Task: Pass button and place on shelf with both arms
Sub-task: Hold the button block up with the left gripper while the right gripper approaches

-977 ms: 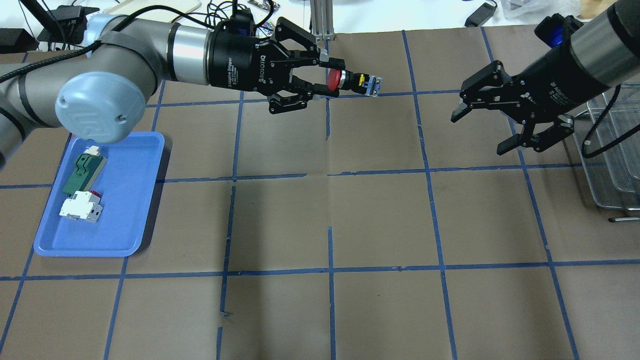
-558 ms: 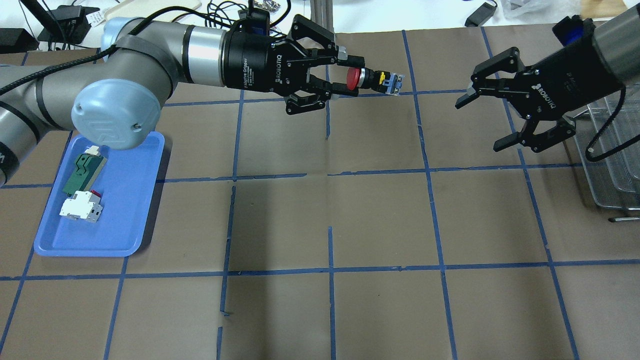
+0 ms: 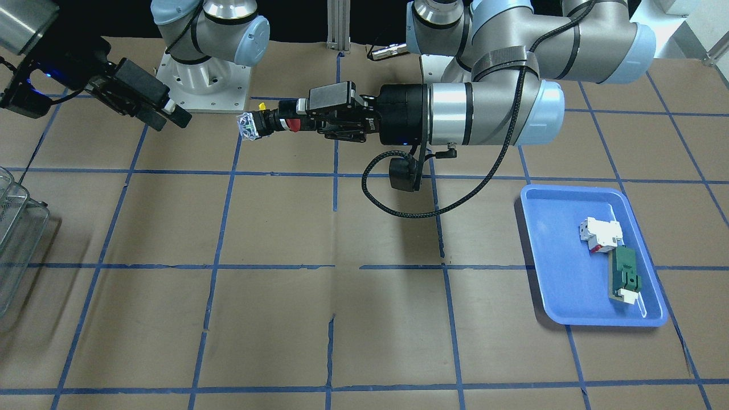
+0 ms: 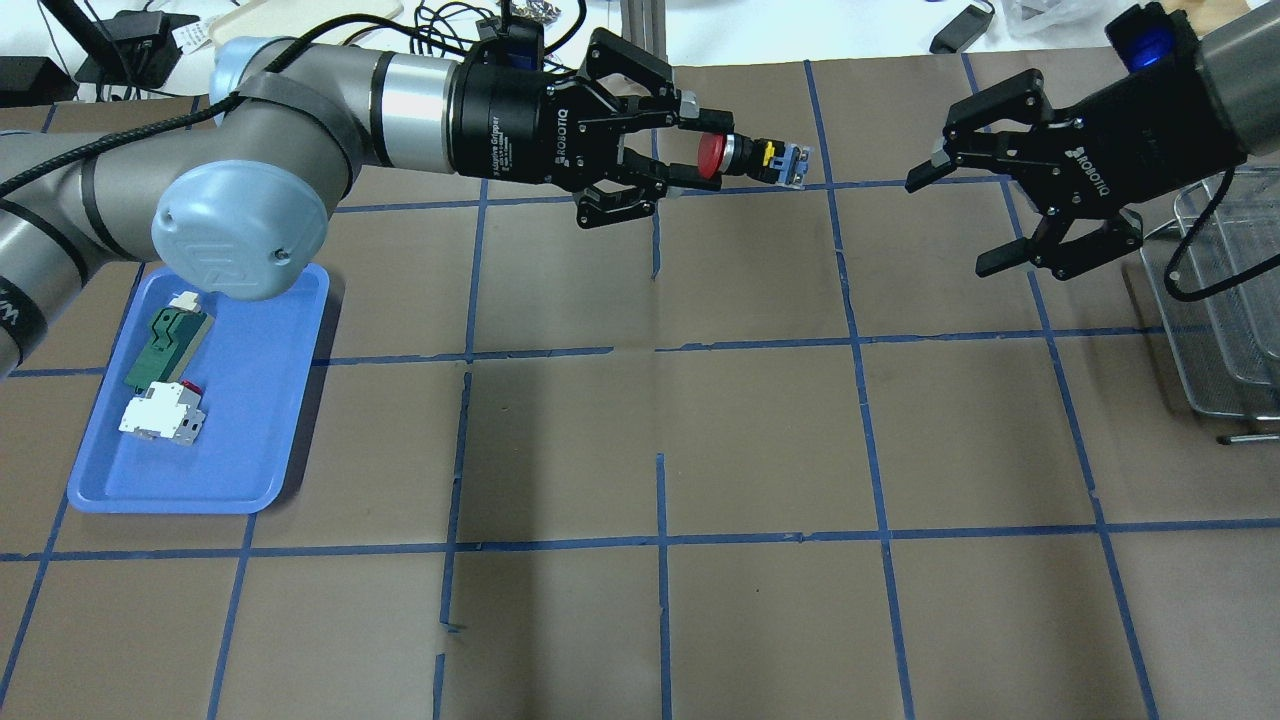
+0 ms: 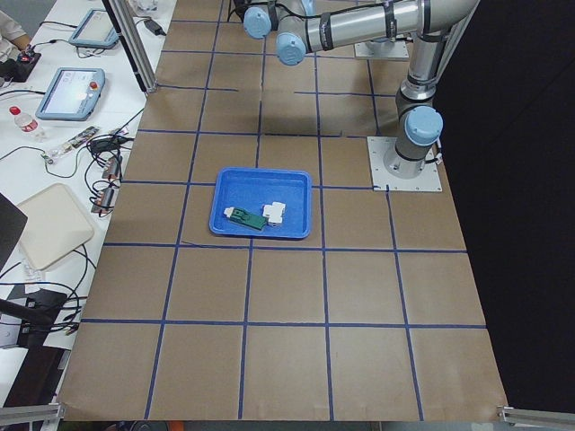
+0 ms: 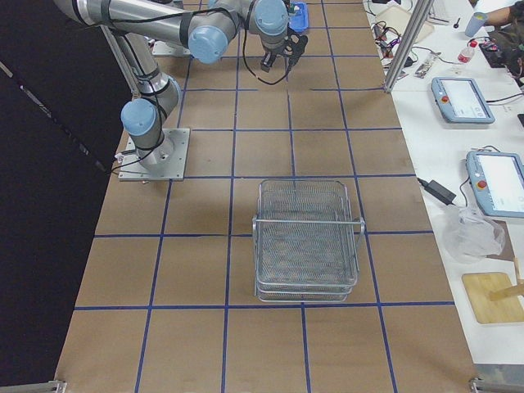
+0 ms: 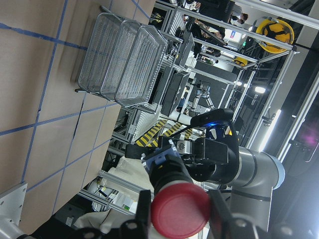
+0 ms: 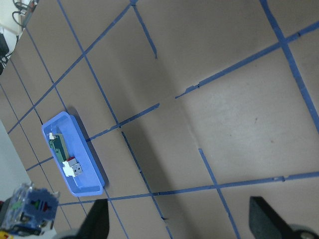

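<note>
The robot's right gripper should close on the blue end block (image 3: pixel 248 126) (image 8: pixel 34 207) of the button, which sticks out from the left gripper's fingers.
My left gripper (image 4: pixel 703 152) is shut on the button (image 4: pixel 748 156) and holds it level above the table's far middle. The red cap sits between the fingers and the blue end block points toward my right gripper (image 4: pixel 955 222). That gripper is open and empty, a short gap to the button's right. In the front-facing view the button (image 3: pixel 266 123) sticks out of the left gripper (image 3: pixel 296 122) toward the right gripper (image 3: pixel 171 117). The wire shelf (image 4: pixel 1225 300) stands at the right edge and also shows in the right side view (image 6: pixel 307 241).
A blue tray (image 4: pixel 250 440) at the left holds a green flat block (image 4: pixel 168 345) and a white block with red marks (image 4: pixel 160 412). The brown table has a blue tape grid. Cables and devices lie past the far edge.
My left gripper has carried the button to the right and slightly farther back. My right gripper has risen toward the far edge and stays open.
</note>
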Tool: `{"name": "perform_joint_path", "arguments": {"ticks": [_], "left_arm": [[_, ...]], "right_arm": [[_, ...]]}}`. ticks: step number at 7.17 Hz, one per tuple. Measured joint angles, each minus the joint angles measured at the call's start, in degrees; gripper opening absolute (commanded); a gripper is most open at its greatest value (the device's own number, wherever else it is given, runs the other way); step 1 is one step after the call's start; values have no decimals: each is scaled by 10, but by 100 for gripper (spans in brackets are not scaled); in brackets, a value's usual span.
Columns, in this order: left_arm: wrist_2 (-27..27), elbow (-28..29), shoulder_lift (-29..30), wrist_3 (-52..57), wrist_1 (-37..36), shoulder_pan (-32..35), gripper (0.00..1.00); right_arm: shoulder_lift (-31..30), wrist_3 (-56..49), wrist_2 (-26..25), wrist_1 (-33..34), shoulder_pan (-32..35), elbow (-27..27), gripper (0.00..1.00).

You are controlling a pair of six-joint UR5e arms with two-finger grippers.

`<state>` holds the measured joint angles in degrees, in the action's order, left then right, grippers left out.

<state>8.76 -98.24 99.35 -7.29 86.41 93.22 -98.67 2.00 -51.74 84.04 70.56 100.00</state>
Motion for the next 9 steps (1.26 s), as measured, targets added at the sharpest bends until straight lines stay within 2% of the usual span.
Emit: {"name": "perform_joint_path", "arguments": {"ticks": [2, 6, 9], "left_arm": [[-3, -1, 7, 1, -14, 8, 0], [-3, -1, 8, 0, -30, 20, 0], [-2, -1, 8, 1, -32, 20, 0]], "right_arm": [[-22, -101, 3, 13, 0, -1, 100], [-53, -442, 44, 34, 2, 4, 100], [-79, -675, 54, 34, 6, 23, 100]]}}
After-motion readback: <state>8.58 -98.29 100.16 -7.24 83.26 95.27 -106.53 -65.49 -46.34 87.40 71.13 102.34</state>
